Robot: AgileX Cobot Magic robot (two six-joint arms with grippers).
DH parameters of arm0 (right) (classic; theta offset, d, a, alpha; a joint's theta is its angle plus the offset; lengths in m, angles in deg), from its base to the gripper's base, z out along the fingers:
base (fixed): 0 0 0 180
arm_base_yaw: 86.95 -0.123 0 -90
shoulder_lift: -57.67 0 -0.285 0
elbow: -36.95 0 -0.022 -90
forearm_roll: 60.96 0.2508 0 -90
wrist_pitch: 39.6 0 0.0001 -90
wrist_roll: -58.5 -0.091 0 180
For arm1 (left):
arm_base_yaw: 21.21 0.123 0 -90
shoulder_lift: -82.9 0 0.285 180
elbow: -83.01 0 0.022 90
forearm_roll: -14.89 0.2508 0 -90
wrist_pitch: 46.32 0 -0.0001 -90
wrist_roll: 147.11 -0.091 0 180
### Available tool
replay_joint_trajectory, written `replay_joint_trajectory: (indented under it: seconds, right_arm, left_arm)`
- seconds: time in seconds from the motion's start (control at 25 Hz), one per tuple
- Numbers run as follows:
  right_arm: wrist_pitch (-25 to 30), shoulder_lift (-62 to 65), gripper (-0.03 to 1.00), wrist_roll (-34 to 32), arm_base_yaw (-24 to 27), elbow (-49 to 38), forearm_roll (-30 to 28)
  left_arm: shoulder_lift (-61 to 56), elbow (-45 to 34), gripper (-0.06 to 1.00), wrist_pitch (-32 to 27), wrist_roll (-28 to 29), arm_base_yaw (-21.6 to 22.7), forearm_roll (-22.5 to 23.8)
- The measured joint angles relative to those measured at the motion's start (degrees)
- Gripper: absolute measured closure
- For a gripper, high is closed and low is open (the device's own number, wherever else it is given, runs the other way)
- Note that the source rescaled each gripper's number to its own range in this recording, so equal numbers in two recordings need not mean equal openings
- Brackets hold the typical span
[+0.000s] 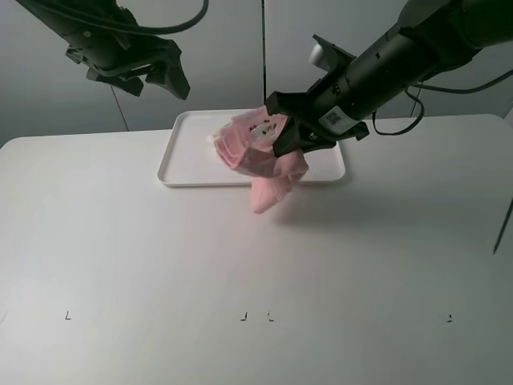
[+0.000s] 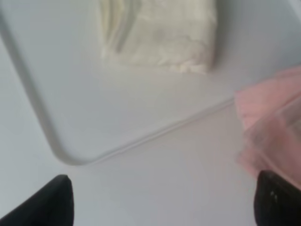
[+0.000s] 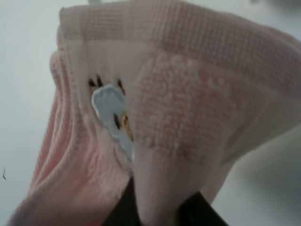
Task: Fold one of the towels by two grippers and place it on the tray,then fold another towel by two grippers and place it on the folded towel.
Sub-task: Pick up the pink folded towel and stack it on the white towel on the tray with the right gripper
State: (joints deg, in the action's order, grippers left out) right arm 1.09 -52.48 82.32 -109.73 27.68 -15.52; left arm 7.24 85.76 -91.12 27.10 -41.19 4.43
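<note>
The robot's right gripper should release the pink towel on the side of the cream towel (image 1: 240, 127) nearest the left gripper. The pink towel hangs over the tray's front rim.
The pink towel (image 1: 258, 160) hangs bunched in the air over the front rim of the white tray (image 1: 188, 152), with my right gripper (image 1: 279, 131) shut on its upper part. In the right wrist view the pink towel (image 3: 178, 108) fills the frame, with a small white patch on it, pinched between the black fingers (image 3: 197, 212). The cream towel (image 2: 160, 33) lies folded on the tray (image 2: 47, 127); in the high view the pink towel mostly hides it. My left gripper (image 1: 156, 80) hovers open and empty, high above the tray's left end, and its wrist view shows the left gripper (image 2: 167, 202) spread wide.
The white table (image 1: 256, 265) stretches in front of the tray, with small black marks near its front edge. A grey wall stands behind the tray. A thin dark cable (image 1: 503, 224) hangs at the right edge.
</note>
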Motion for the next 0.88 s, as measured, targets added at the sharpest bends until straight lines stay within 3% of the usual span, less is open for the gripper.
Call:
replay_joint_trajectory:
  seconds: [0.28,0.44,0.68,0.88]
  right_arm:
    - [7.2,-5.9,0.84,-3.9,0.0,19.5,1.8]
    - [9.3,-11.7,0.84,-6.2,0.0,30.8,6.4]
    - [9.3,-22.2,0.84,-9.3,0.0,42.5,8.8]
    - [4.5,-29.1,0.84,-9.8,0.0,43.4,5.9]
  left_arm:
    - [-9.1,-13.4,-0.05,7.0,-1.9,2.2,-1.4]
    - [-9.1,-18.0,-0.05,9.7,-2.1,2.2,-2.4]
    - [-9.1,-19.3,-0.05,11.2,-3.2,2.2,-3.1]
    - [-9.1,-19.3,-0.05,11.4,-4.1,2.2,-3.2]
